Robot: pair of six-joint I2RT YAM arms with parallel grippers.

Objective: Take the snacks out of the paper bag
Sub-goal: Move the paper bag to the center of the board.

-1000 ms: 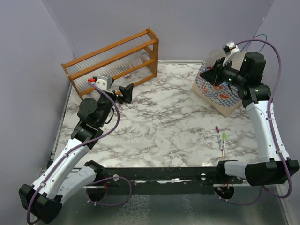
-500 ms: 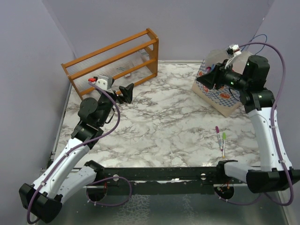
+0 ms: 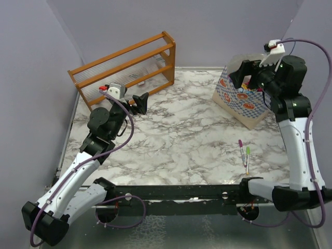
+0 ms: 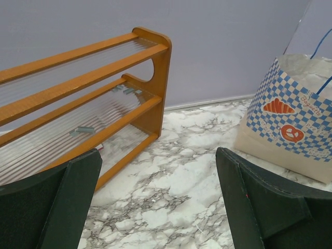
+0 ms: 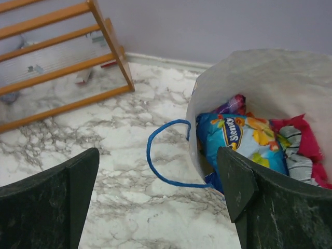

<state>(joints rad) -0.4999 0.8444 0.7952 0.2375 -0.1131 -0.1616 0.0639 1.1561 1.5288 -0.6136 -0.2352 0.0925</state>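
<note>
The paper bag stands far from my left gripper. I need to use my right gripper to pull it closer by its near blue handle (image 5: 149,151) before the snacks come out.
The cream paper bag (image 3: 244,104) with its blue checked band stands at the back right of the marble table, its mouth open upward. Inside it lie the snacks: a blue packet (image 5: 241,140), a red-pink one (image 5: 306,137) and a purple one (image 5: 233,104). My right gripper (image 3: 244,72) hovers open above the bag's left rim, with nothing between its fingers. In its wrist view the right gripper (image 5: 157,166) straddles the rim and the blue cord handle (image 5: 149,155). My left gripper (image 3: 140,101) is open and empty at the table's left, facing the bag (image 4: 290,129).
A wooden rack (image 3: 124,65) stands at the back left against the wall, close to the left gripper (image 4: 158,161). A pink and a green marker pen (image 3: 244,153) lie on the table in front of the bag. Purple walls close in the back and sides.
My right gripper has gone from shut to open and has risen and drawn back to the right, above the bag's mouth. It carries nothing. The left arm has not moved.
</note>
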